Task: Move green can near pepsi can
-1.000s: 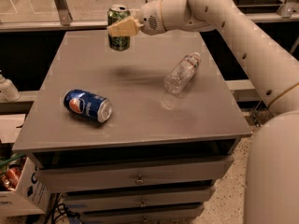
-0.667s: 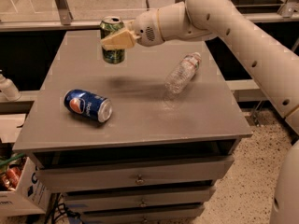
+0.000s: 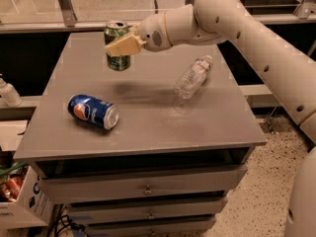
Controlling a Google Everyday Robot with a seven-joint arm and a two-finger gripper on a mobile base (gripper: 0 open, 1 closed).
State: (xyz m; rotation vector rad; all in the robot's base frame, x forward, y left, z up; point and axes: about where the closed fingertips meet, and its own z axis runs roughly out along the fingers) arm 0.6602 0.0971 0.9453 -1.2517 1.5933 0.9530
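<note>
The robot's gripper needs to release the green can on the table (image 3: 111, 100) just behind the silver end of the pepsi can.
The green can (image 3: 117, 57) is upright, held in the air above the far left part of the grey table (image 3: 148, 132). My gripper (image 3: 120, 46) is shut on the green can, its cream fingers (image 3: 123, 45) clamped across the can's upper half. The pepsi can (image 3: 94, 111) lies on its side on the table's left front part, below and a little left of the held can, silver end toward the front right. The white arm reaches in from the right.
A clear plastic bottle (image 3: 193, 76) lies on its side at the table's right middle. Drawers (image 3: 143, 186) sit under the tabletop. A cardboard box (image 3: 19, 201) stands on the floor at lower left. A white bottle (image 3: 9, 93) stands off the table's left edge.
My gripper has carried the green can leftward and slightly toward the front. The pepsi can and the plastic bottle have not moved.
</note>
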